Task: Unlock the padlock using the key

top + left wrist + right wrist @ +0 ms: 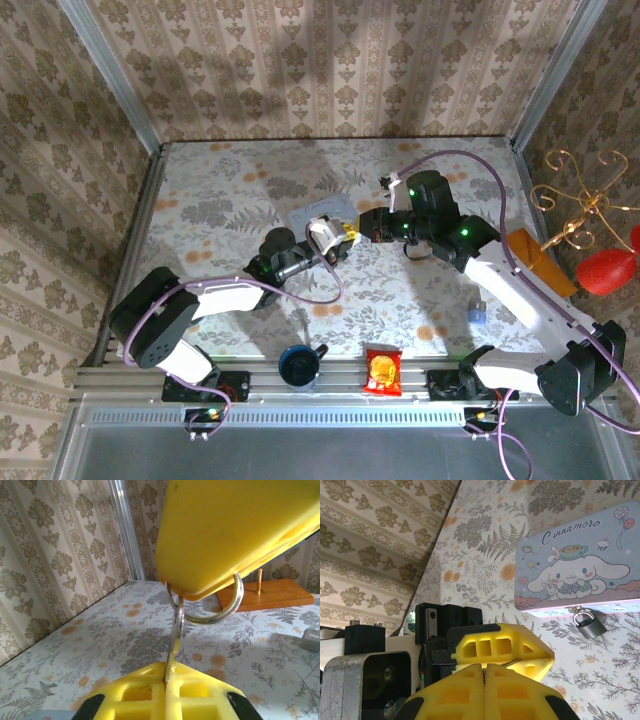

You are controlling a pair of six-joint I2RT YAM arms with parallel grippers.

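I have the loose key ring in my right gripper, so I need to open it and take the key's head (pixel 178 619) with it while my left gripper steadies the blade.
The key (pixel 174 632) stands on edge with its silvery blade pinched in my left gripper (pixel 167 666), which is shut on it. Its round key ring (pixel 227 611) runs up under the yellow fingers (pixel 235 530) of my right gripper. That right gripper (pixel 484 666) is shut on a thin dark sliver of the key, with the left gripper's yellow fingers (pixel 510 647) just beyond it. In the top view both grippers (pixel 347 236) meet above the table's middle. The small dark padlock (pixel 590 625) hangs by its silvery shackle from the front of the pale cartoon tin box (pixel 575 570).
A blue cup (pixel 298 365) and a red snack packet (pixel 382 372) sit at the near edge. A small grey-blue block (pixel 477 312) lies on the right. A wooden stand (pixel 540 260) with gold wire rises at the right edge. Patterned walls close the back and sides.
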